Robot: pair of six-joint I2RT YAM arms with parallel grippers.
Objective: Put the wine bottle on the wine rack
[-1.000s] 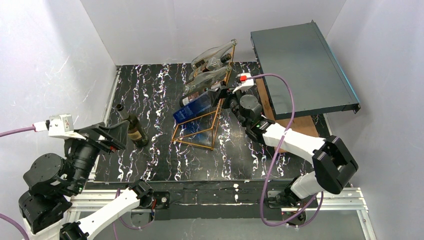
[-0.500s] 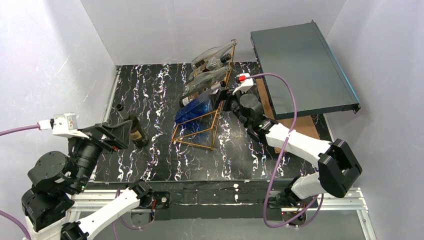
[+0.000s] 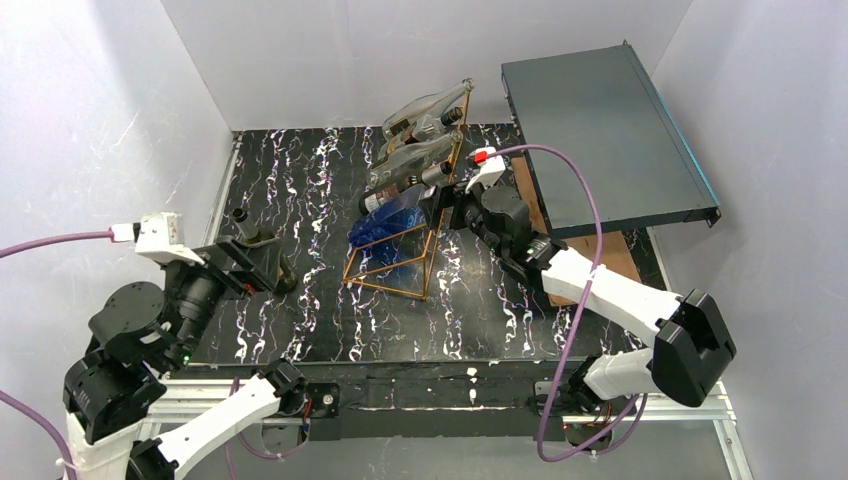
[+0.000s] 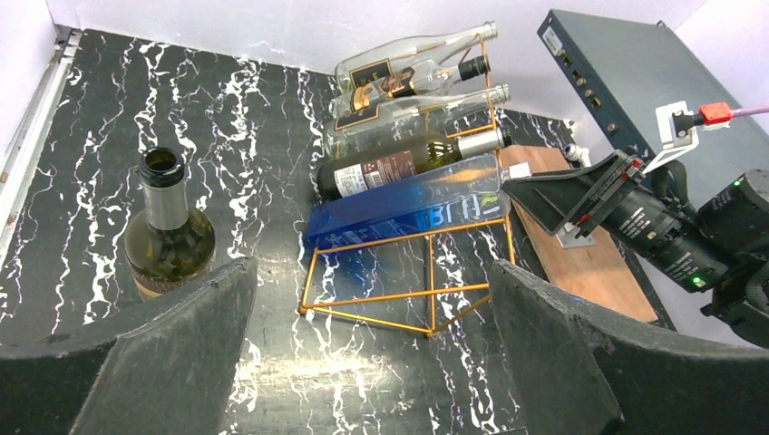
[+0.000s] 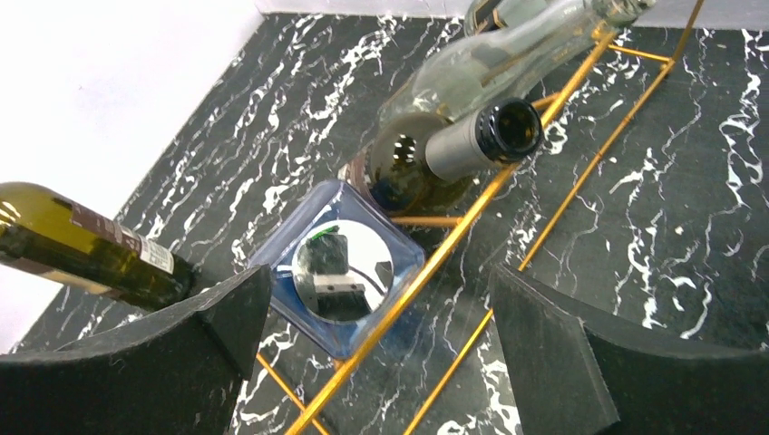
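Observation:
Next, my left gripper goes to the neck [image 3: 243,224] [image 4: 166,201] of the standing green wine bottle, just below its opening, and closes there.
A green wine bottle [image 3: 268,262] stands upright on the black marbled table, left of the wine rack. In the left wrist view the wine bottle [image 4: 169,237] is just ahead of my left finger. My left gripper [image 3: 247,272] [image 4: 372,267] is open with nothing between its fingers. The copper-gold wire wine rack [image 3: 398,275] [image 4: 410,294] [image 5: 521,149] holds clear bottles [image 4: 408,63], a dark bottle [image 4: 399,163] and a blue square bottle [image 3: 395,215] [image 5: 337,267]. My right gripper [image 3: 445,198] [image 5: 381,272] is open at the rack's right side, facing the blue bottle's end.
A dark flat box [image 3: 605,130] leans at the back right above a wooden board [image 3: 595,250]. White walls close in the table on the left, back and right. The table [image 3: 300,320] has bare surface in front of the rack.
My left arm has swung forward and right, bringing its open gripper up beside the standing wine bottle. My right arm has shifted slightly by the rack.

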